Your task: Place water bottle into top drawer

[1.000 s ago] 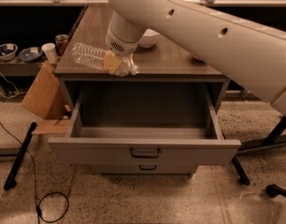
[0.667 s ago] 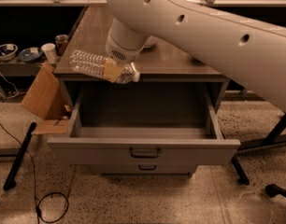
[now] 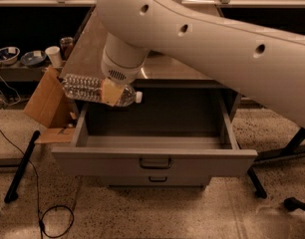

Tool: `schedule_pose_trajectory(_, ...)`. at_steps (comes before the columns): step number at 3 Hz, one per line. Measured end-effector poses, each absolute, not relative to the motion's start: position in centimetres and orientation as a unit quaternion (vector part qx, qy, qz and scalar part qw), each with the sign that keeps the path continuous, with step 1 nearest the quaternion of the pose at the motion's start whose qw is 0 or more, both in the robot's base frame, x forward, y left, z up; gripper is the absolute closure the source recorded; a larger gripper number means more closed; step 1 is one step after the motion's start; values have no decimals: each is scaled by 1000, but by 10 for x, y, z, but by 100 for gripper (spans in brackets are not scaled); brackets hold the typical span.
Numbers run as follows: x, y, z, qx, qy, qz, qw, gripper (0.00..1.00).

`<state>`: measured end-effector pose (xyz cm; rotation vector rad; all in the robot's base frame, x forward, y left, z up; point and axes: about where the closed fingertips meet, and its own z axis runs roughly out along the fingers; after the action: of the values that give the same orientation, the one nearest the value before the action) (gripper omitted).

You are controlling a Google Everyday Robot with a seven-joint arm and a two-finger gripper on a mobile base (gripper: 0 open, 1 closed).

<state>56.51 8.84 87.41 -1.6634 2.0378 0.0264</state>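
Note:
Next, the gripper releases the water bottle inside the top drawer (image 3: 100,122), against the side nearest the cardboard box.
The water bottle (image 3: 87,89) is a clear ribbed plastic bottle with a white cap. It lies on its side in the air, cap to the right. My gripper (image 3: 110,91) is shut on the water bottle around its middle and holds it over the back left corner of the top drawer (image 3: 155,158). The top drawer is pulled wide open, grey inside, with a dark loop handle on its front. It looks empty. My big white arm (image 3: 207,39) reaches in from the upper right and hides much of the cabinet top (image 3: 87,54).
A cardboard box (image 3: 48,103) leans against the cabinet's left side. A cup (image 3: 54,56) and bowls (image 3: 33,58) sit on a low shelf at far left. A black cable (image 3: 43,208) and a dark pole (image 3: 22,166) lie on the floor at left. A chair base (image 3: 272,183) stands at right.
My gripper has carried the bottle off the cabinet top, forward and down, so it now hangs over the open drawer's left rear corner. The arm has swung closer to the camera.

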Motion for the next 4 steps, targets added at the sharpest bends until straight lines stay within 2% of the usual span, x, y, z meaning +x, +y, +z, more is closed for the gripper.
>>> schedule_pose_trajectory(2, 553, 130, 822, -613, 755, 58, 227, 100)
schedule_pose_trajectory(4, 567, 156, 777, -577, 786, 104, 199, 100)
